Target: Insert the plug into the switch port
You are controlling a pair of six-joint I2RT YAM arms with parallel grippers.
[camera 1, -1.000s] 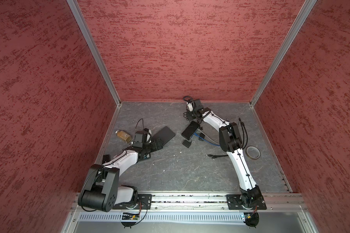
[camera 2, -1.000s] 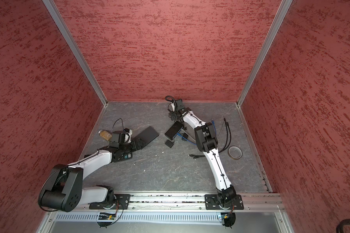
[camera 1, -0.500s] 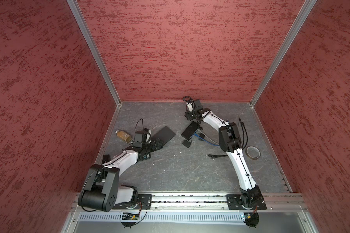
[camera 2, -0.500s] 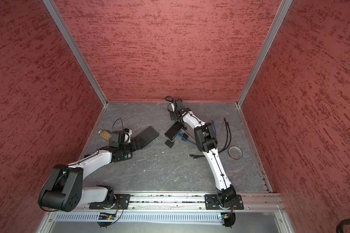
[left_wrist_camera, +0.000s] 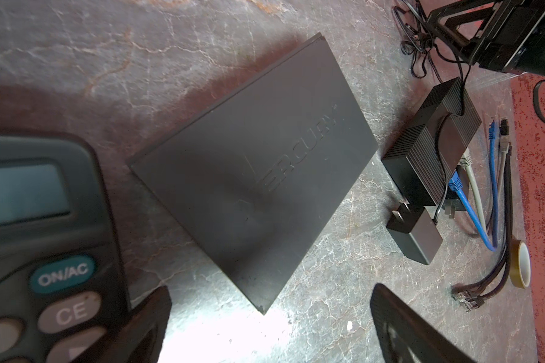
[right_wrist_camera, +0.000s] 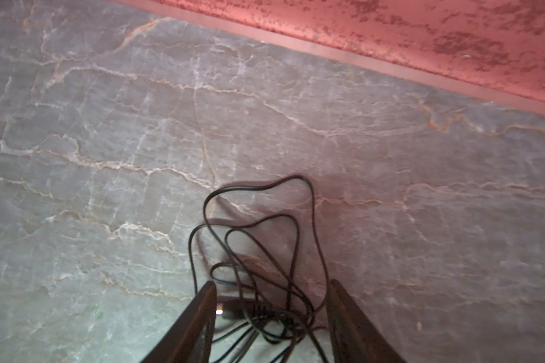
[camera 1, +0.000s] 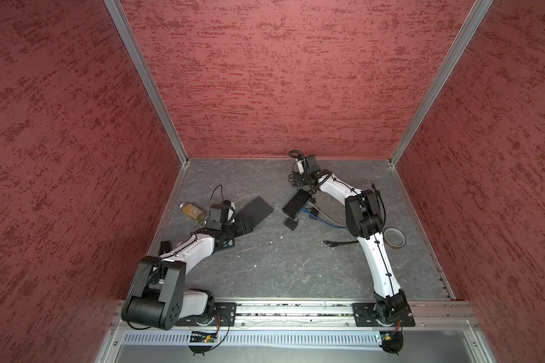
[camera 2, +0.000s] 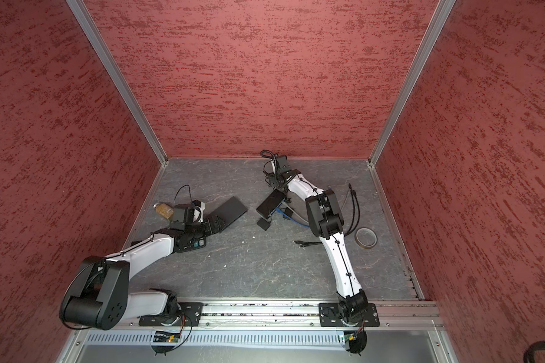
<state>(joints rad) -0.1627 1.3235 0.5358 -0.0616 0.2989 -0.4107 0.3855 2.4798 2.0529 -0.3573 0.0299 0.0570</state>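
Note:
Next, I take the cable's bunched middle (right_wrist_camera: 278, 320) with my right gripper and move the tangle before I pick up the plug, because loops of cable cross the plug.
The plug (right_wrist_camera: 233, 311), a small black barrel with a silver tip, lies on the table in a tangle of its thin black cable (right_wrist_camera: 296, 201). My right gripper (right_wrist_camera: 272, 284) (camera 1: 296, 182) is open, its fingers standing either side of plug and cable near the back wall. The switch (camera 1: 296, 203) (left_wrist_camera: 422, 147) is a ribbed black box with blue and grey network cables in it. The power adapter (camera 1: 290, 224) lies beside it. My left gripper (left_wrist_camera: 269, 290) (camera 1: 248, 226) is open and holds nothing, at a corner of a flat black box (left_wrist_camera: 252, 169) lettered MERCURY.
A calculator (left_wrist_camera: 44, 220) lies under my left wrist. A jar (camera 1: 192, 211) lies by the left wall. A tape roll (camera 1: 395, 238) and loose black cables (camera 1: 340, 242) are at the right. The red back wall (right_wrist_camera: 422, 37) is close ahead of the right gripper.
The right gripper's jaws have spread wider apart. The right arm has shifted a little to the right, and the left gripper stays open.

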